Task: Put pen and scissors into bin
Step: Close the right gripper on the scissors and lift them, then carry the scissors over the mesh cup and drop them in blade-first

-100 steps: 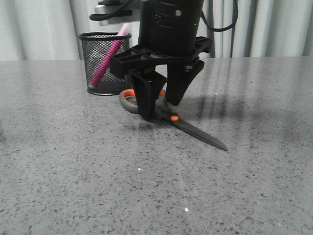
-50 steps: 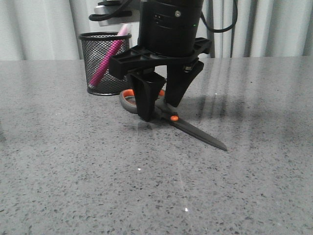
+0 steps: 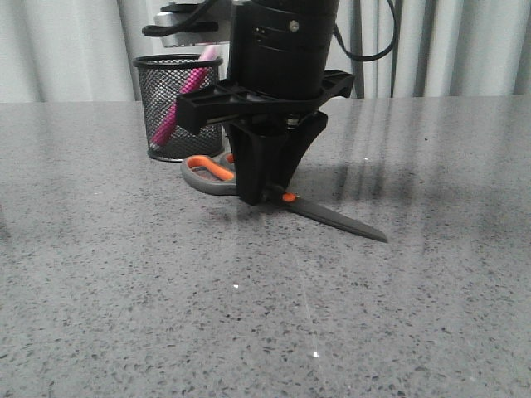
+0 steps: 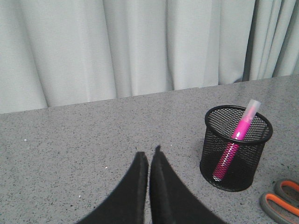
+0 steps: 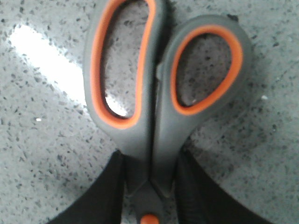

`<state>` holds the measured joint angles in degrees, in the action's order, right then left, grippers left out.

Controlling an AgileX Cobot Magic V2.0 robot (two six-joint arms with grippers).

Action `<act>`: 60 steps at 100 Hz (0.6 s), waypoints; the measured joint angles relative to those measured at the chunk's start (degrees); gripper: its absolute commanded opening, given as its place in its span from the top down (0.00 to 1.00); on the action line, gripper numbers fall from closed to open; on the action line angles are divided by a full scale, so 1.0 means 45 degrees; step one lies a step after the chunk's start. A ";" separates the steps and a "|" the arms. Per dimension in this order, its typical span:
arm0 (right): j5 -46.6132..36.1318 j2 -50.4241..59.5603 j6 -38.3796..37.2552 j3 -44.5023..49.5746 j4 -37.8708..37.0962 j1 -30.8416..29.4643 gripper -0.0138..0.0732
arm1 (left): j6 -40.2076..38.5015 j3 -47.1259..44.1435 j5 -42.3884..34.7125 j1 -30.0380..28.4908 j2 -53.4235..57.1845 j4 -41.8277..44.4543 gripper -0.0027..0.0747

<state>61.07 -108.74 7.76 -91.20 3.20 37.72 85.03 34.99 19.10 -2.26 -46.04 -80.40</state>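
Observation:
I need to let go of the scissors with my right gripper, blades down, inside the black mesh bin (image 3: 162,77) next to the pink pen.
The scissors (image 3: 336,219) lie on the grey table with the blades pointing right and toward the front, and the grey-and-orange handles toward the bin. My right gripper (image 3: 259,196) points straight down and is shut on the scissors' neck just behind the orange pivot dot. In the right wrist view both fingers press the neck of the scissors (image 5: 154,116) at my right gripper (image 5: 150,158). The pink pen (image 3: 187,89) stands tilted inside the black mesh bin (image 3: 166,124). In the left wrist view my left gripper (image 4: 149,156) is shut and empty, to one side of the bin (image 4: 254,161), the pen (image 4: 237,137) and the scissors' handles (image 4: 279,203).
Grey-white curtains (image 3: 465,50) hang behind the table's far edge. A silver and black part of my right arm shows just above the bin. The speckled tabletop (image 3: 249,315) stretches to the front.
My right gripper's fingers were apart astride the scissors and have closed on them. The scissors have turned slightly, the handles shifting left.

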 measured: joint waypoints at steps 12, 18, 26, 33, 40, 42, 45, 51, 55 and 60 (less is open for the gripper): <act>-0.0002 0.0726 0.0000 0.0123 -0.0079 0.0000 0.92 | 0.0000 0.0000 0.0000 0.0000 0.0000 0.0000 0.99; -0.0624 0.1488 0.0000 0.0258 -0.0079 0.0000 0.92 | 0.0000 0.0000 0.0000 0.0000 0.0000 0.0000 0.99; -0.2166 0.2928 0.0000 0.0669 -0.0053 0.0000 0.92 | 0.0000 0.0000 0.0000 0.0000 0.0000 0.0000 0.99; -0.3983 0.4083 0.0000 0.1292 -0.0011 0.0000 0.92 | 0.0000 0.0000 0.0000 0.0000 0.0000 0.0000 0.99; -0.5813 0.4932 0.0000 0.1971 -0.0011 0.0000 0.92 | 0.0000 0.0000 0.0000 0.0000 0.0000 0.0000 0.99; -0.6331 0.5100 0.0000 0.2149 -0.0011 0.0000 0.92 | 0.0000 0.0000 0.0000 0.0000 0.0000 0.0000 0.99; -0.7136 0.5263 0.0000 0.2393 0.0003 0.0000 0.92 | 0.0000 0.0000 0.0000 0.0000 0.0000 0.0000 0.99; -0.8258 0.5391 0.0000 0.2618 0.0003 0.0000 0.92 | 0.0000 0.0000 0.0000 0.0000 0.0000 0.0000 0.99; -0.9000 0.5378 0.0000 0.2731 0.0003 0.0000 0.92 | 0.0000 0.0000 0.0000 0.0000 0.0000 0.0000 0.99; -0.9847 0.5286 0.0000 0.2784 0.0003 0.0000 0.92 | 0.0000 0.0000 0.0000 0.0000 0.0000 0.0000 0.99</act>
<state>16.76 -84.96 7.76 -78.67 3.22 37.72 85.03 34.99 19.10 -2.26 -46.04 -80.40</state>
